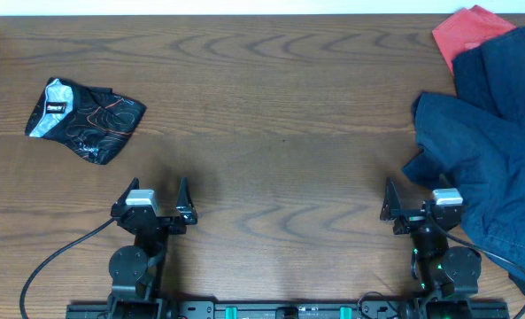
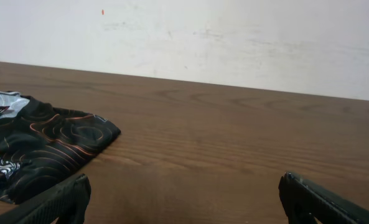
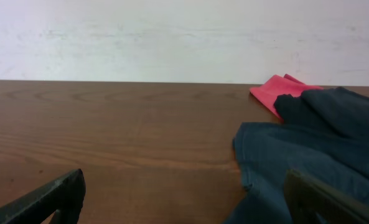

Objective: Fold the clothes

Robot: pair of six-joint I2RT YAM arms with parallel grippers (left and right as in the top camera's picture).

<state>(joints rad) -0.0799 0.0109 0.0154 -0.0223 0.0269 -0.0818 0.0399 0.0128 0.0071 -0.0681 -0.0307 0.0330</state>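
The navy pile's pointed corner (image 1: 407, 168), the one facing the middle of the table, is the next place my right gripper should go to and close.
A pile of wrinkled dark navy garments (image 1: 492, 151) lies at the right of the table and also shows in the right wrist view (image 3: 308, 155). A red garment (image 1: 464, 31) pokes out from under the pile at the far right corner (image 3: 272, 90). A small black garment with orange lines and a silver patch (image 1: 83, 113) lies at the far left (image 2: 35, 146). My left gripper (image 1: 154, 193) is open and empty near the front edge (image 2: 184, 199). My right gripper (image 1: 419, 197) is open and empty, with its right finger beside the navy pile's edge (image 3: 184, 196).
The brown wooden table (image 1: 271, 115) runs to a white wall at the back (image 3: 172, 37). Black cables (image 1: 58, 257) trail from the arm bases at the front edge.
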